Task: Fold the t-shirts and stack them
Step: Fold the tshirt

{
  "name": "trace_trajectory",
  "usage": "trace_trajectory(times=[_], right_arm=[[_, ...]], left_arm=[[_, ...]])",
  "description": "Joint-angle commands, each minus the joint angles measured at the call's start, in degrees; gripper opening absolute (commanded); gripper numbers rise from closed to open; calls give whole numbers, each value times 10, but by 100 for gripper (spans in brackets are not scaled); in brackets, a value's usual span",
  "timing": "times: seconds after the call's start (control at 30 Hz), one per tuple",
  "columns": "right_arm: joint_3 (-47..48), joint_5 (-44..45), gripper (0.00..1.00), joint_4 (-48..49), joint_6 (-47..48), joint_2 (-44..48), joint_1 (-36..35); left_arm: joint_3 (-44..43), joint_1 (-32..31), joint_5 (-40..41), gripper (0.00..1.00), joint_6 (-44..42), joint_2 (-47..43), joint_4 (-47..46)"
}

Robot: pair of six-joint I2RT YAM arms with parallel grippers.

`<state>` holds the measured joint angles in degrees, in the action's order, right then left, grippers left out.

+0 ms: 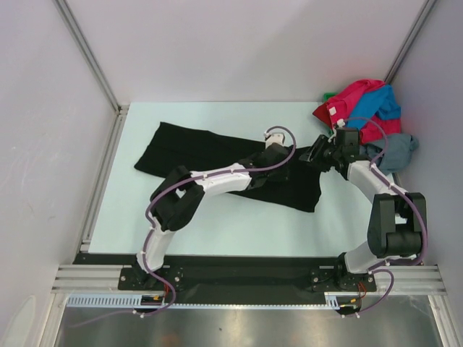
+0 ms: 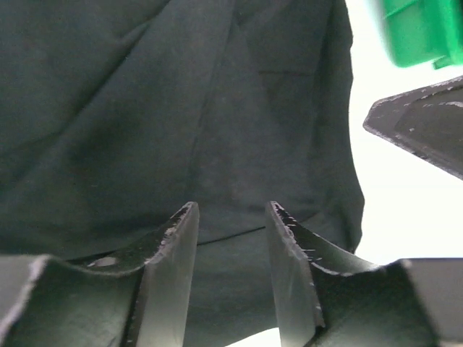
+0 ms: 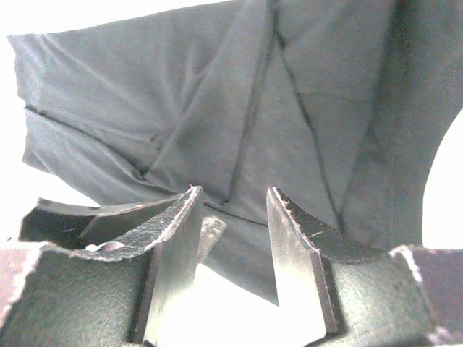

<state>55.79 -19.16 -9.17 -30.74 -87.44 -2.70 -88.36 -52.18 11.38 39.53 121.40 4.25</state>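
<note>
My left gripper is facing slanting folds that bunch up the black t-shirt's end, so it should pinch the fold's tip [image 3: 226,194] and pull it flat while my right gripper holds the t-shirt's corner.
A black t-shirt [image 1: 195,152] lies spread across the white table, wrinkled at its right end. My left gripper [image 1: 289,172] reaches over its right part. In the left wrist view the left gripper [image 2: 231,210] is open just above the black cloth [image 2: 181,108], and a hem line runs between its fingers. My right gripper [image 1: 317,155] is at the shirt's right edge. In the right wrist view the right gripper [image 3: 233,194] is open, and a point of black cloth [image 3: 217,108] reaches in between its fingers over bare table. The two grippers are close together.
Red-pink [image 1: 354,101], bright blue [image 1: 381,105] and grey [image 1: 394,150] shirts lie heaped in the back right corner, with a green object [image 1: 329,95] beside them. The green object [image 2: 416,29] also shows in the left wrist view. Walls enclose the table on three sides.
</note>
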Motion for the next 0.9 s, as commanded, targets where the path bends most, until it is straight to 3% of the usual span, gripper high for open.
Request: trace_trajectory(times=[0.0,0.1,0.27,0.57,0.87], right_arm=[[-12,-9,47,-5,15,20,10],[-12,-12,49,3,12,13,14],[-1,-19,61,49,5,-18,16],[92,-33,62,54,2,-134,9],[138,-26,61,53,10,-190,-8]], left_arm=[[-56,-12,72,46,-113,25,69],[-96,-15,72,43,-159,56,120],[-108,-16,59,48,-207,68,137],[-120,-18,66,50,-264,86,152],[-144,-17,66,33,-276,110,157]])
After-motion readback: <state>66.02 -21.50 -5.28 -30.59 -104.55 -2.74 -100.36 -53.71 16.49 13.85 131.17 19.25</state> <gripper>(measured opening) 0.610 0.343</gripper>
